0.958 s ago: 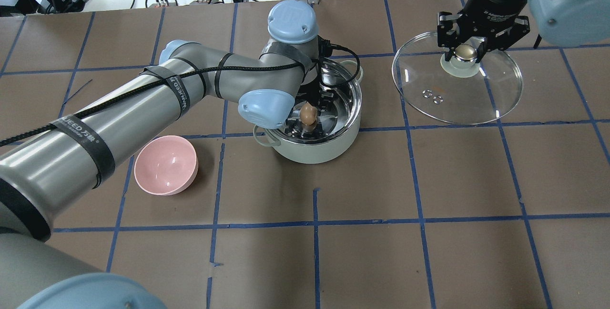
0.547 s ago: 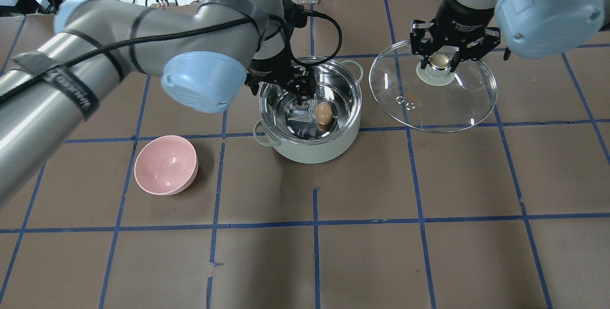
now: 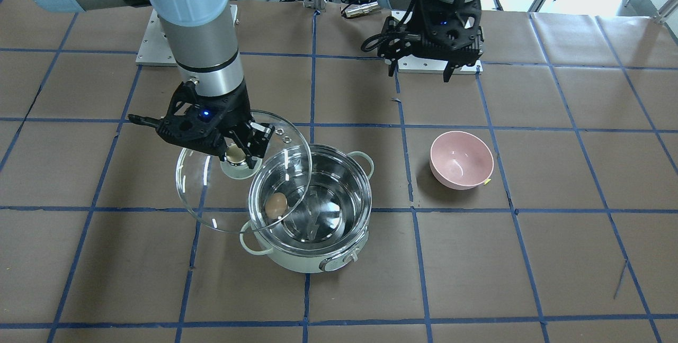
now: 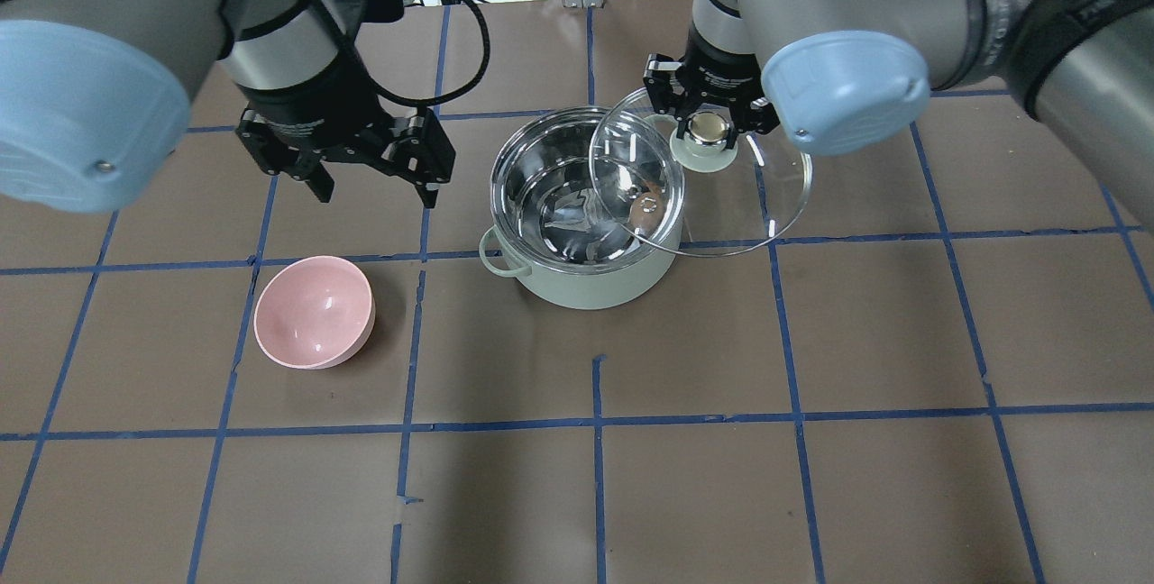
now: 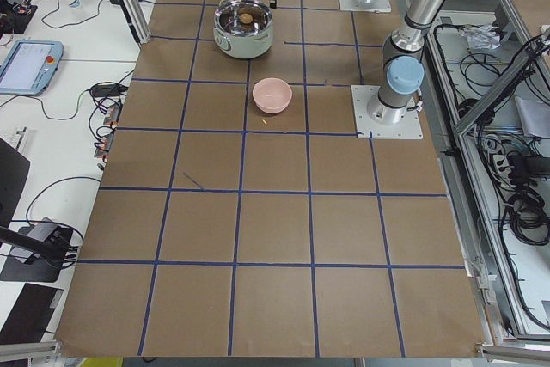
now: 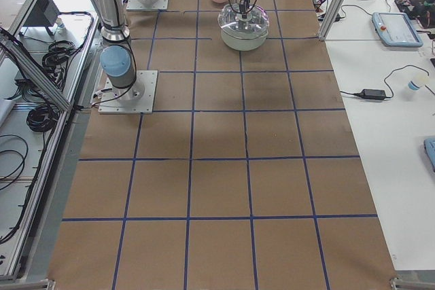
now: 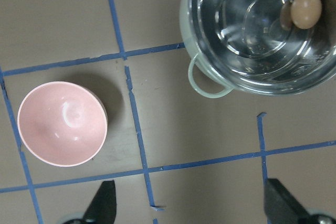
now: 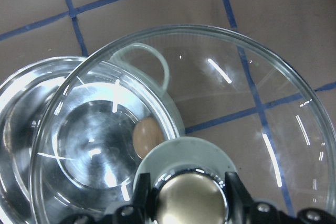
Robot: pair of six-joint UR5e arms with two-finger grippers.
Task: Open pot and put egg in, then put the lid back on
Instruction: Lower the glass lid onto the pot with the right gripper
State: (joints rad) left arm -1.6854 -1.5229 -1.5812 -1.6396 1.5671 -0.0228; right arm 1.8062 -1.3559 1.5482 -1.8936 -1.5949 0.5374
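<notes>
My right gripper will let go of the glass lid on the steel rim of the mint-white pot (image 3: 314,189) (image 8: 79,142), so it covers the brown egg.
The mint-white pot (image 4: 595,291) stands open near the table's middle, also in the front view (image 3: 296,258). The brown egg (image 4: 643,216) lies on its steel bottom near the right wall, also in the front (image 3: 276,205) and left wrist views (image 7: 306,10). My right gripper (image 4: 712,129) is shut on the beige knob of the glass lid (image 4: 766,196). It holds the lid in the air, overlapping the pot's right part (image 3: 212,200). My left gripper (image 4: 374,192) is open and empty, raised to the left of the pot.
An empty pink bowl (image 4: 314,312) sits left of the pot and nearer the robot, also in the front view (image 3: 461,159). Blue tape lines grid the brown table. Cables lie along the far edge.
My left gripper has let go of the egg in the pot, risen out and moved left. My right gripper has carried the lid left until it overlaps the pot.
</notes>
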